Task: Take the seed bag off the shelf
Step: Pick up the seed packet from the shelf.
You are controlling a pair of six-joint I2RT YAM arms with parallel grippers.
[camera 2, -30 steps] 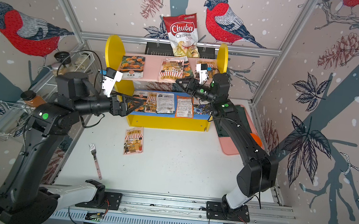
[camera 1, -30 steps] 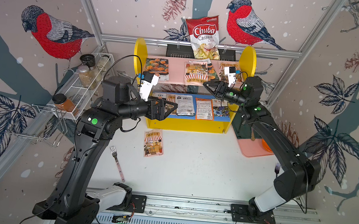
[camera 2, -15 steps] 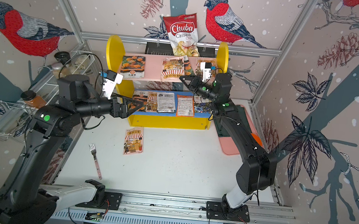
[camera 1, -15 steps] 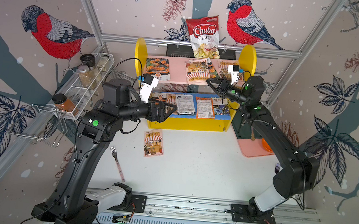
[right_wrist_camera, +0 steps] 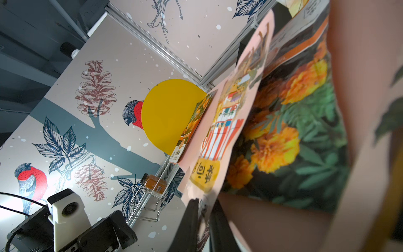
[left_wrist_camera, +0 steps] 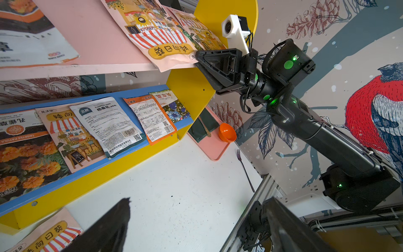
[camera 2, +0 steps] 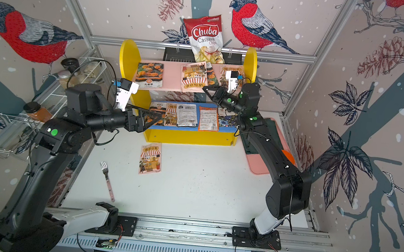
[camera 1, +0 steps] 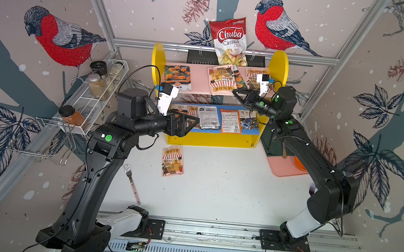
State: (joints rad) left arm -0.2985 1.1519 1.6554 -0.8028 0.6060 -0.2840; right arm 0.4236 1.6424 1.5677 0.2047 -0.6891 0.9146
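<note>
My left gripper is to close next on the seed bag's side edge [camera 1: 211,90] [left_wrist_camera: 149,55] by its yellow label, across from the corner of the seed bag that my right gripper holds.
The shelf [camera 1: 158,58] [camera 2: 126,54] stands at the back, with yellow sides, a pink upper board [camera 1: 199,80] and a blue lower board. A seed bag [camera 1: 222,79] [camera 2: 193,76] [left_wrist_camera: 161,37] [right_wrist_camera: 220,131] with a striped awning lies on the pink board, its near corner hanging over the front edge. My right gripper [camera 1: 235,92] [camera 2: 205,88] [left_wrist_camera: 197,57] [right_wrist_camera: 206,209] is shut on that corner, one finger on each face. My left gripper [camera 1: 196,124] [camera 2: 158,118] [left_wrist_camera: 196,203] hovers open and empty before the blue board's left end.
A marigold bag [camera 1: 177,76] and others lie on the pink board, several more on the blue board. On the table are another awning bag [camera 1: 173,160], a fork [camera 1: 132,184] and a pink tray [camera 1: 283,166] with an orange bowl [left_wrist_camera: 226,132]. A wire rack [camera 1: 99,95] lines the left wall.
My right gripper has shifted slightly at the pink board's front edge and closed on the awning bag's overhanging corner. The left arm has barely moved and stays open.
</note>
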